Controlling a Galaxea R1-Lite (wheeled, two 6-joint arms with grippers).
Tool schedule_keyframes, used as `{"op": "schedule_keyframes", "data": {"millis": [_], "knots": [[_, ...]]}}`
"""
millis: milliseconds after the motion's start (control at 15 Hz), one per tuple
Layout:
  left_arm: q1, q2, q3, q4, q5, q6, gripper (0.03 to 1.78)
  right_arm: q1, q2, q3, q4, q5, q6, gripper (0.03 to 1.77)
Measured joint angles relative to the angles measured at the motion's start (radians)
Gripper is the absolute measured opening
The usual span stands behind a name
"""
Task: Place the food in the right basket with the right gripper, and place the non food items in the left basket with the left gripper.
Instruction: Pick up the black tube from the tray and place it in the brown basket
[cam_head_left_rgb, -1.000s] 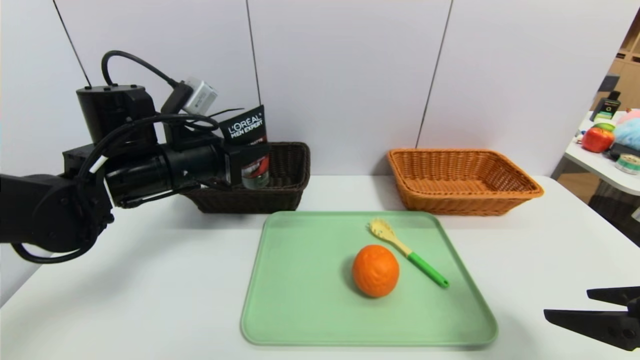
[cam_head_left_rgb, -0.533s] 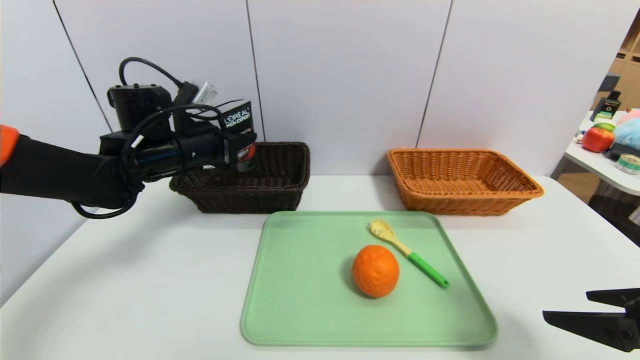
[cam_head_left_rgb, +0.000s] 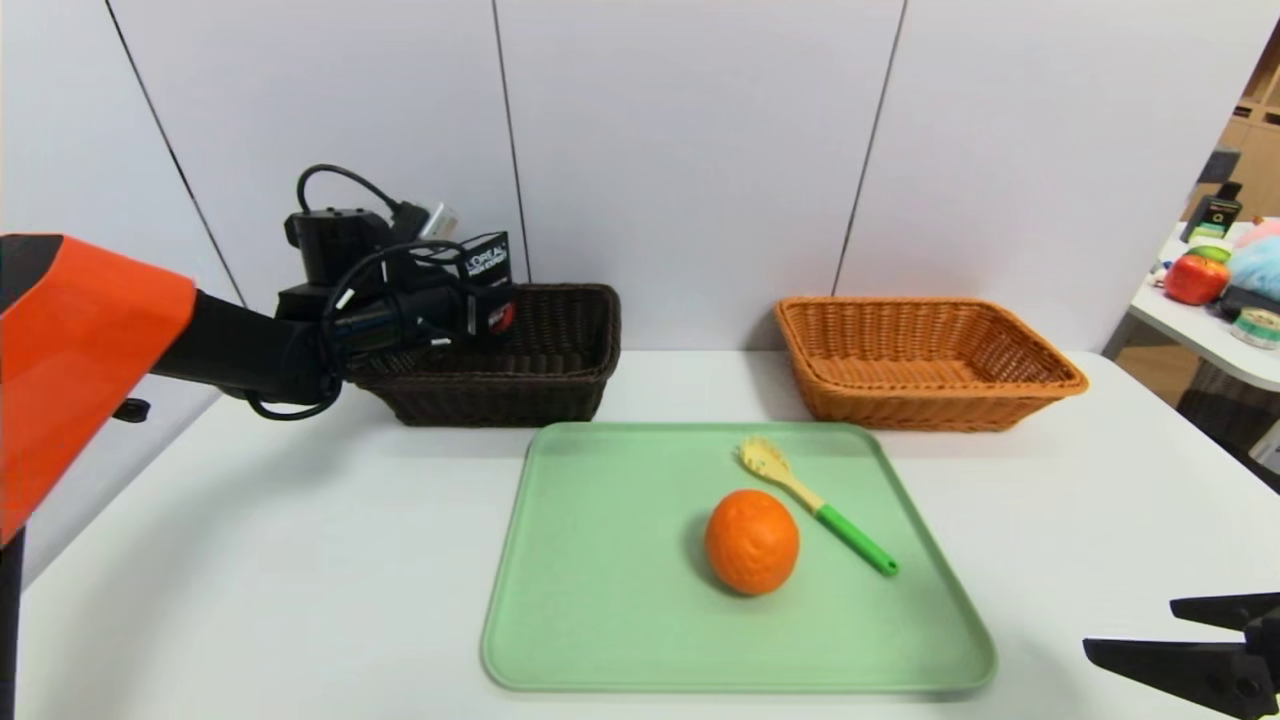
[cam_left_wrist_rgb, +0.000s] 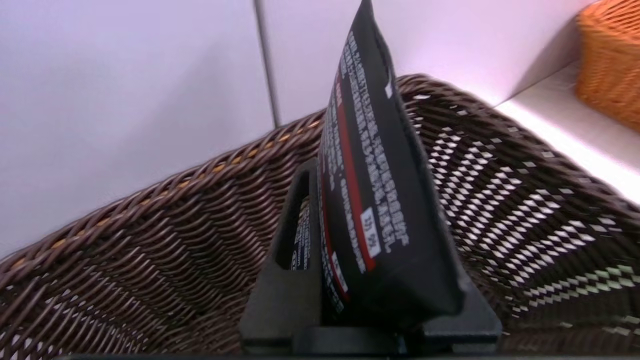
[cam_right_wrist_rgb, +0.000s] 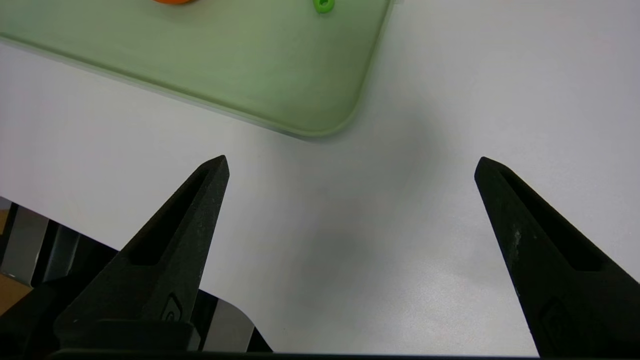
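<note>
My left gripper is going to release the black L'OREAL tube inside the dark brown basket, propped (cam_head_left_rgb: 506, 341) against the basket's back side. The tube is now held upright over that basket.
My left gripper (cam_head_left_rgb: 490, 305) is shut on the black L'OREAL tube (cam_head_left_rgb: 486, 262), which it holds upright over the middle of the dark brown left basket (cam_head_left_rgb: 560, 385). In the left wrist view the tube (cam_left_wrist_rgb: 380, 200) stands clamped between the jaws of the left gripper (cam_left_wrist_rgb: 360, 170), with the basket's weave (cam_left_wrist_rgb: 150, 235) behind it. The orange fruit (cam_head_left_rgb: 751, 540) and the yellow-headed, green-handled utensil (cam_head_left_rgb: 815, 505) lie on the green tray (cam_head_left_rgb: 600, 600). The orange-tan right basket (cam_head_left_rgb: 930, 400) holds nothing. My right gripper (cam_head_left_rgb: 1128, 626) (cam_right_wrist_rgb: 351, 159) hovers open over the table's front right corner.
White wall panels stand close behind both baskets. A side table (cam_head_left_rgb: 1200, 330) with assorted objects is at the far right. The tray's near corner (cam_right_wrist_rgb: 250, 65) lies just ahead of the right gripper, and the table's front edge is right beneath it.
My left arm has reached farther back and lower, carrying the tube from in front of the dark basket to over it. The right gripper has sunk slightly and stays open.
</note>
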Motion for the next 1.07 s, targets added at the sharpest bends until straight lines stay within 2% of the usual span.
{"op": "schedule_keyframes", "data": {"millis": [533,1067], "knots": [[0.0,0.087,-0.084,0.076,-0.001,0.0,0.38,-0.001,0.002,0.021,-0.009,0.0,0.002,1.7],[0.001,0.091,-0.092,0.072,-0.001,0.004,0.38,-0.003,0.002,0.022,-0.008,-0.002,0.002,1.7]]}}
